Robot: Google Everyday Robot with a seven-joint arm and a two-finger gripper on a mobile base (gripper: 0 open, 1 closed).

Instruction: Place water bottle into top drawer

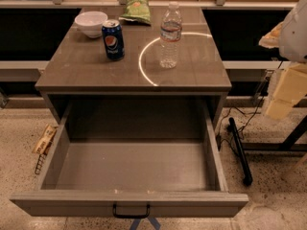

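Observation:
I close next on the middle of the water bottle (170, 35), between its white cap and bottom.
The water bottle (171, 35) is clear and ribbed with a white cap, and stands upright on the cabinet top, right of centre. The top drawer (129, 169) is pulled fully open below it, with nothing inside and a small black handle (131, 212) on its front. My gripper (283, 94) shows as cream-coloured parts at the right edge of the view, under the white arm (295, 28). It is off to the right of the cabinet, well apart from the bottle, and holds nothing that I can see.
A blue Pepsi can (113, 40) stands left of the bottle. A white bowl (91, 23) and a green chip bag (136, 9) sit at the back of the cabinet top (86, 66). A black rod and cables (239, 150) lie on the floor at right. A snack wrapper (44, 139) lies at left.

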